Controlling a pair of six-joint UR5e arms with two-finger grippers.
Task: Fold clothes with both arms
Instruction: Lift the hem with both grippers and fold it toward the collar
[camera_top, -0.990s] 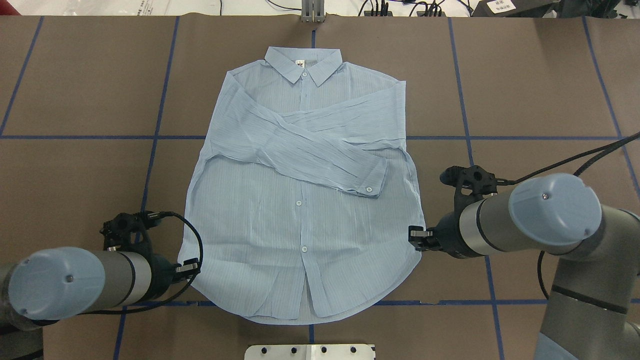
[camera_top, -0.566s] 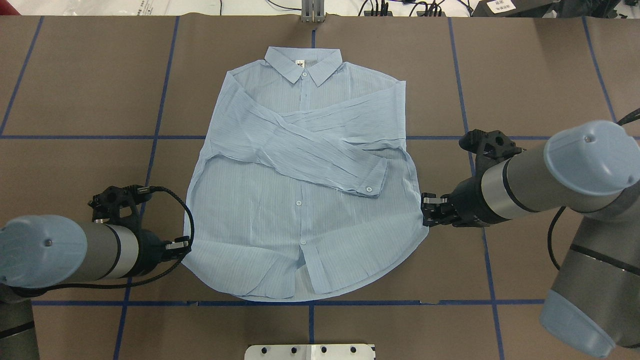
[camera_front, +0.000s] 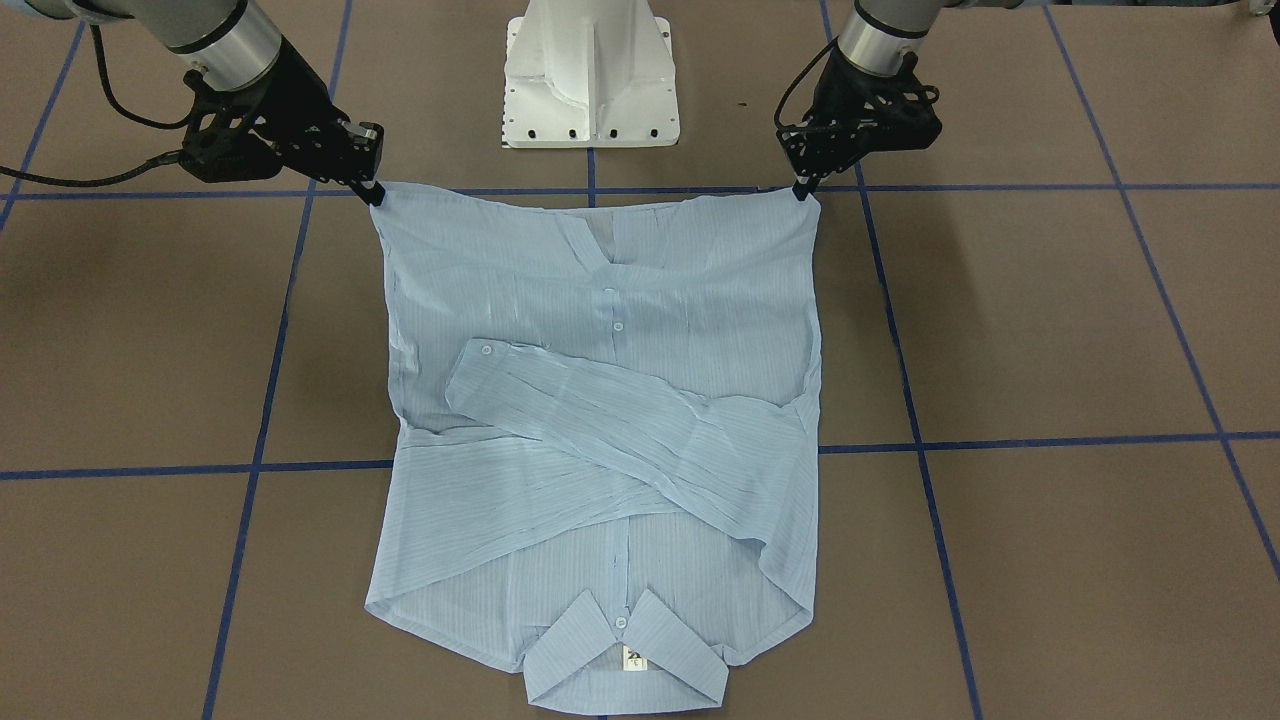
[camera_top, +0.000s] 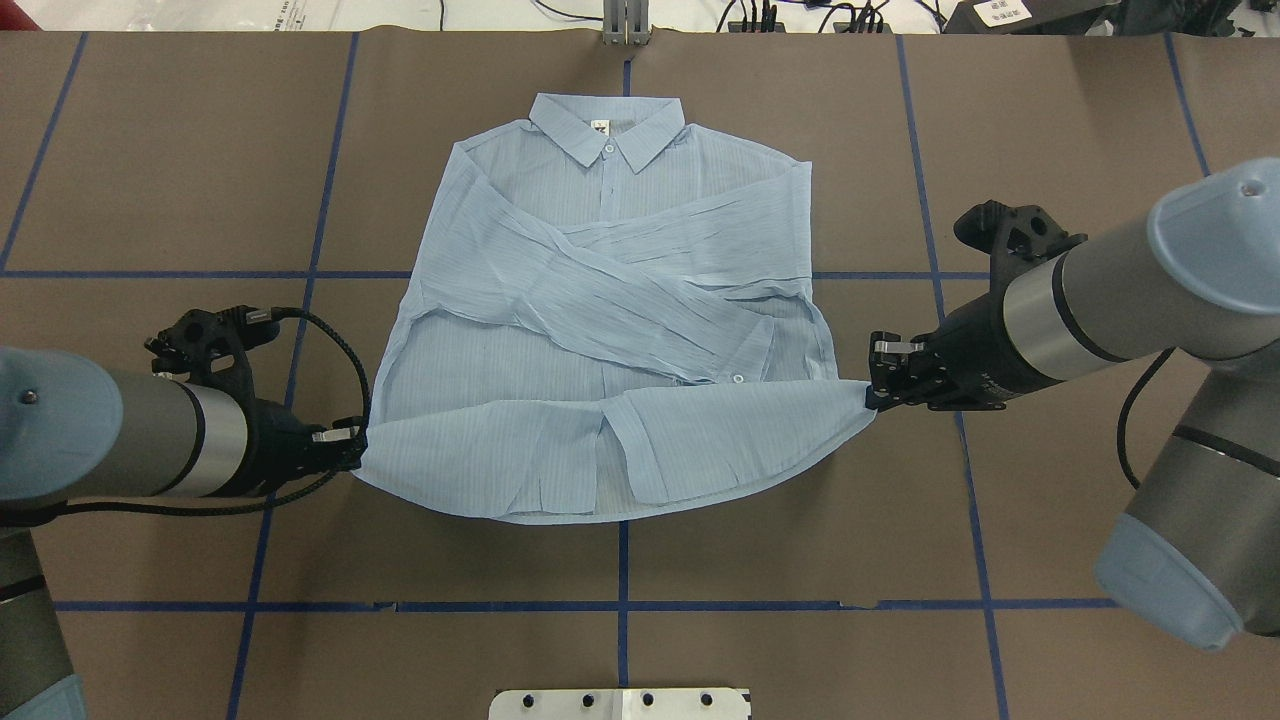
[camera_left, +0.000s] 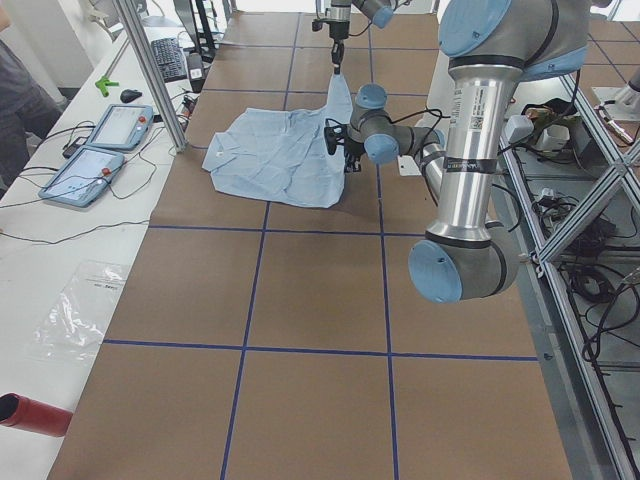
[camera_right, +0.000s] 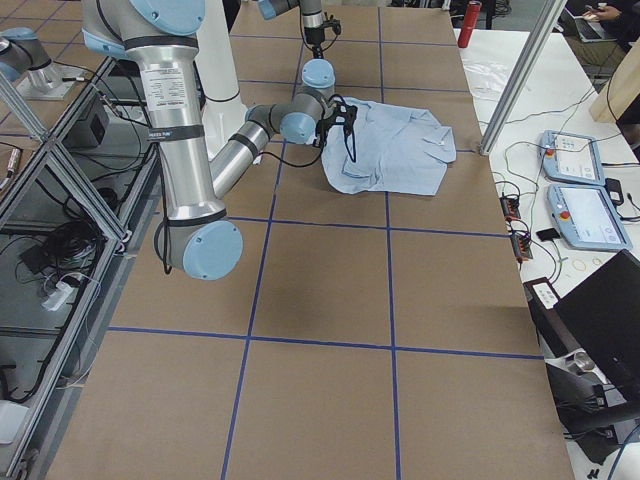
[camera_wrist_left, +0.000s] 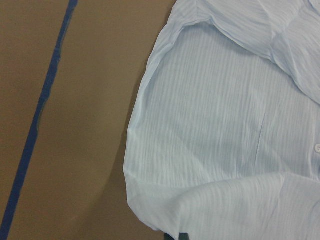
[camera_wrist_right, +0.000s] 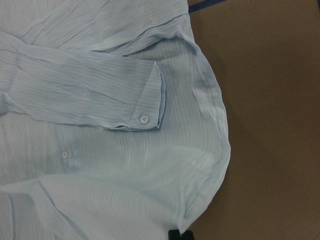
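Note:
The robot's left gripper should release the hem corner at the shirt's side edge (camera_front: 839, 528) below the shoulder, next to the crossed sleeve.
The pale-blue striped shirt (camera_top: 610, 250) lies front up on the brown table, collar (camera_top: 607, 125) at the far side, both sleeves crossed over the chest. My left gripper (camera_top: 355, 445) is shut on the hem's left corner. My right gripper (camera_top: 872, 395) is shut on the hem's right corner. Both hold the hem raised, and it hangs as a flap (camera_top: 620, 450) over the shirt's lower part. In the front-facing view the shirt (camera_front: 600, 440) stretches between the left gripper (camera_front: 803, 190) and the right gripper (camera_front: 375, 192). The wrist views show the shirt's side edges (camera_wrist_left: 225, 125) and a buttoned cuff (camera_wrist_right: 144, 119).
The white pedestal base (camera_front: 590, 70) stands behind the hem. Blue tape lines (camera_top: 300, 275) grid the table. A metal post (camera_top: 625, 25) stands at the far edge. Tablets (camera_left: 100, 145) and cables lie on the side table beyond it.
Both grippers have lifted the hem corners and carried them away from the robot, toward the collar. The hem has left the table and now hangs over the lower shirt.

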